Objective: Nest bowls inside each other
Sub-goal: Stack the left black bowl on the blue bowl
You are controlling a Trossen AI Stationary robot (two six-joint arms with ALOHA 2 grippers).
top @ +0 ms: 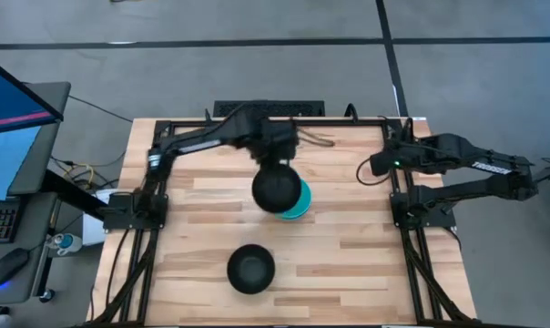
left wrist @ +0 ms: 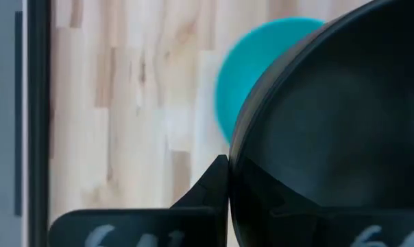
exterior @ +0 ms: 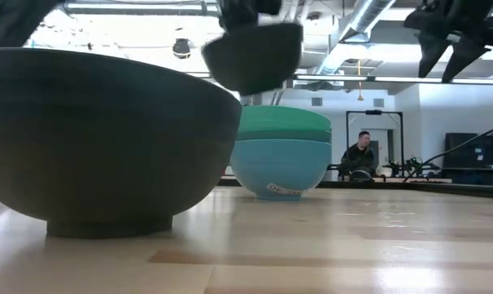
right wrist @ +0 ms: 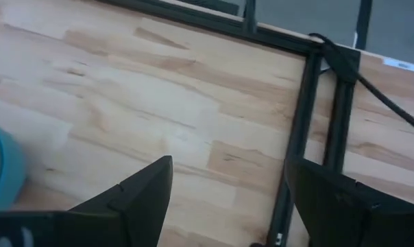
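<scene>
Next, my left gripper lets go of the black bowl inside the nested stack of teal and light blue bowls point(top: 288, 200) point(left wrist: 288, 88).
My left gripper point(top: 277, 159) is over the table's middle, shut on a black bowl point(top: 277, 187). It holds this bowl in the air just above and left of a nested stack of teal and light blue bowls point(exterior: 281, 151). The stack stands on its base on the table and also shows in the high view point(top: 300, 202). A second black bowl point(top: 250, 269) stands upright on its foot near the table's front edge. It fills the near left of the low view point(exterior: 108, 139). My right gripper point(right wrist: 227, 199) is open and empty at the table's far right. My left gripper holds the black bowl by its rim point(left wrist: 233, 171) on the far side, coming from above with fingers pointing down. One finger point(left wrist: 207, 186) lies against the outside of the wall; the other is lost in the dark inside. The bowl point(exterior: 255, 53) hangs below the fingers, clear of the stack, slightly tilted.
A black metal frame point(top: 402, 210) runs along the table's left, right and far sides. A monitor point(top: 11, 118) and keyboard stand off the table's left. A person point(exterior: 361, 155) sits far behind the table. Bare wood point(top: 348, 264) lies at the front right.
</scene>
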